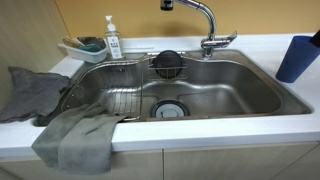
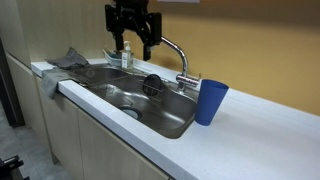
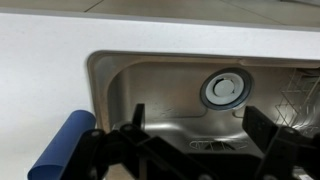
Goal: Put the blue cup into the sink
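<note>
Next, I move to the blue cup and grip the cup's rim (image 1: pixel 294 38), sink side.
The blue cup (image 1: pixel 298 58) stands upright on the white counter beside the sink's end, near the faucet base; it shows in both exterior views (image 2: pixel 211 101) and at the lower left of the wrist view (image 3: pixel 62 152). The sink (image 1: pixel 220 95) is a stainless basin with a round drain (image 3: pixel 223 88); it also shows in an exterior view (image 2: pixel 165 122). My gripper (image 2: pixel 134 47) hangs high above the basin, open and empty, well apart from the cup. In the wrist view its fingers (image 3: pixel 198 118) frame the basin floor.
A chrome gooseneck faucet (image 1: pixel 205 22) rises behind the sink. A dark strainer basket (image 1: pixel 166 63) hangs on a wire rack (image 1: pixel 105 90). A soap bottle (image 1: pixel 112 40) and white tray (image 1: pixel 80 48) stand at the back. Grey cloths (image 1: pixel 75 135) drape the front edge.
</note>
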`<move>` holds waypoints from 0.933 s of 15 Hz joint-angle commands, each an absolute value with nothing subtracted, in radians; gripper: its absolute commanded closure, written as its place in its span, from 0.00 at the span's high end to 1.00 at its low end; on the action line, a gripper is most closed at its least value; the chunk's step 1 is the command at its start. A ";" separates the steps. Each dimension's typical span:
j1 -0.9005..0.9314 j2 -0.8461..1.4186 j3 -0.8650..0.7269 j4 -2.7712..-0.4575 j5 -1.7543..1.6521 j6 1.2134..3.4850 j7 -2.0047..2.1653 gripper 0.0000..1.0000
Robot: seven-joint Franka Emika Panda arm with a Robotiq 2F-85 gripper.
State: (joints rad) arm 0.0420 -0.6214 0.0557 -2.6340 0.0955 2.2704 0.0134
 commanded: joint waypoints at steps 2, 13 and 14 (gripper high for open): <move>0.029 -0.566 0.033 -2.558 0.066 2.229 -0.001 1.00; -0.050 -0.381 0.001 -2.400 0.007 2.182 0.029 1.00; -0.060 -0.350 -0.003 -2.373 -0.004 2.180 0.026 1.00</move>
